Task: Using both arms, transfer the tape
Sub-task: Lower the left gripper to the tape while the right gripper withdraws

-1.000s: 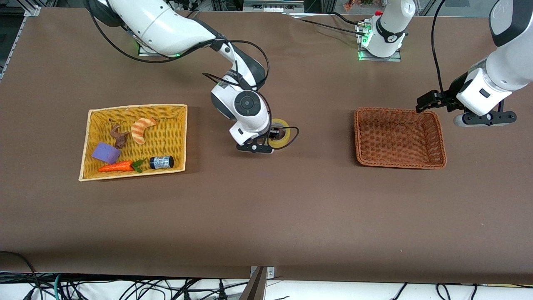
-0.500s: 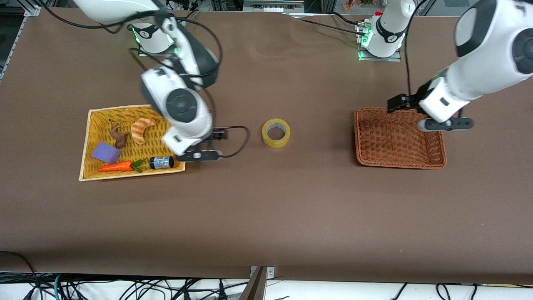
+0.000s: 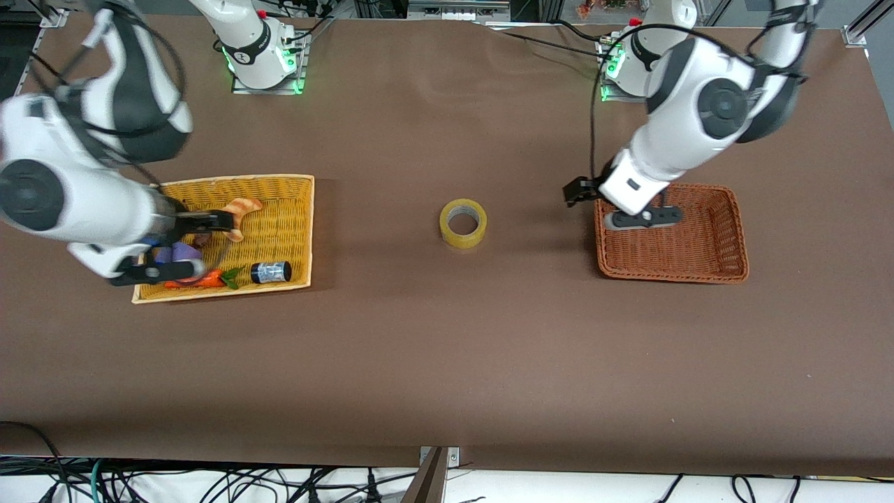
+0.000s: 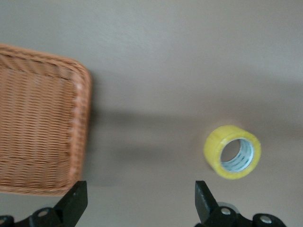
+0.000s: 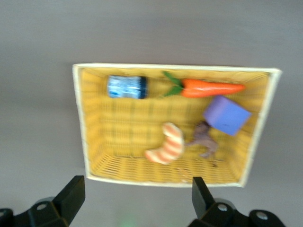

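The yellowish tape is next for my left gripper. It should close on the side (image 3: 480, 229) (image 4: 214, 151) facing the brown basket, with a finger in the tape's hole.
The tape (image 3: 463, 223), a yellowish ring with a grey core, lies flat on the brown table between the two baskets; it also shows in the left wrist view (image 4: 233, 152). No gripper touches it. My left gripper (image 3: 580, 190) is open and empty in the air over the brown basket's (image 3: 698, 244) edge that faces the tape; its fingers (image 4: 75, 201) stand wide apart. My right gripper (image 3: 213, 222) is open and empty over the yellow basket (image 3: 279, 209), its fingers (image 5: 73, 191) wide apart.
The yellow basket (image 5: 118, 137) holds a croissant (image 5: 165, 144), a carrot (image 5: 208, 88), a purple block (image 5: 226, 115), a black-capped jar (image 5: 125, 87) and a small brown figure (image 5: 204, 139). The brown basket (image 4: 42, 118) holds nothing.
My right gripper left the tape on the table and swung away over the yellow basket. My left gripper moved from beside the brown basket across it toward the tape.
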